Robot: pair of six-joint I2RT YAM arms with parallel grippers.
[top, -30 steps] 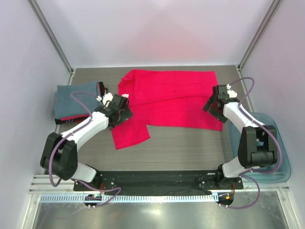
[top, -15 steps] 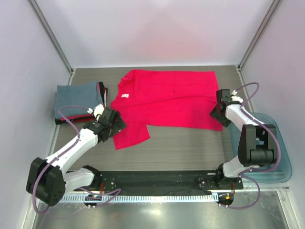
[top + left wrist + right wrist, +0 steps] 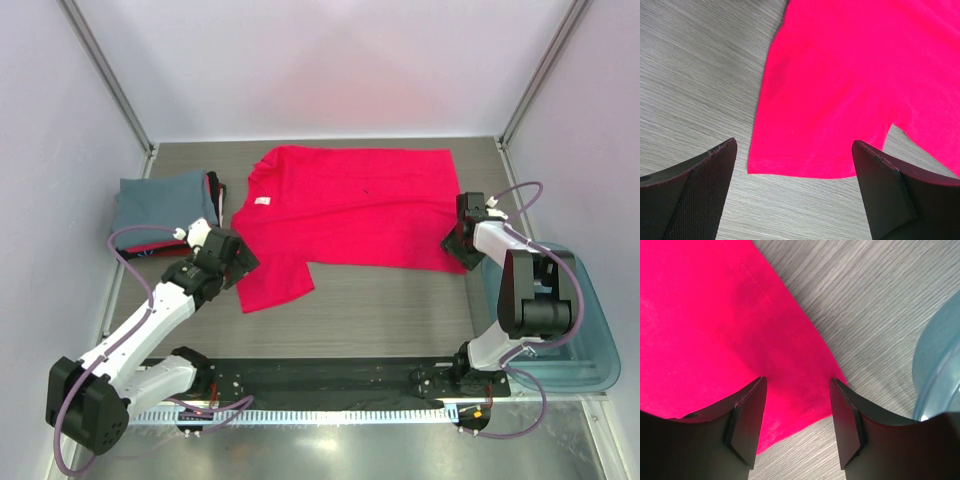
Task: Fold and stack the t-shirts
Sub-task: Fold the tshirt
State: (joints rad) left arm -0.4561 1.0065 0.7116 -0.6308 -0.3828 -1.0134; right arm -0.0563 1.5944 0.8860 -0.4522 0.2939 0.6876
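Right fingers straddle too much red-pink t-shirt corner; they should back off, then pinch the t-shirt's near edge (image 3: 790, 434) just beside it.
A bright red-pink t-shirt (image 3: 350, 205) lies spread flat across the middle of the table, with a small white label (image 3: 262, 202) by its collar. Its near-left sleeve (image 3: 830, 115) points toward me. My left gripper (image 3: 233, 262) is open and empty, just left of that sleeve's hem. My right gripper (image 3: 458, 245) is open and low over the shirt's near-right corner (image 3: 800, 385), a finger on each side of it. A folded slate blue-grey t-shirt (image 3: 160, 205) lies on a stack at the left, with red and dark cloth edges (image 3: 150, 247) under it.
A translucent teal plastic tub (image 3: 570, 310) stands at the right edge, close to my right arm; its rim also shows in the right wrist view (image 3: 940, 355). White walls close in the table at the back and sides.
My left gripper has pulled back toward me from the shirt's near-left shoulder to beside the sleeve. My right gripper has moved nearer and lower onto the shirt's right corner. The shirt lies as before.
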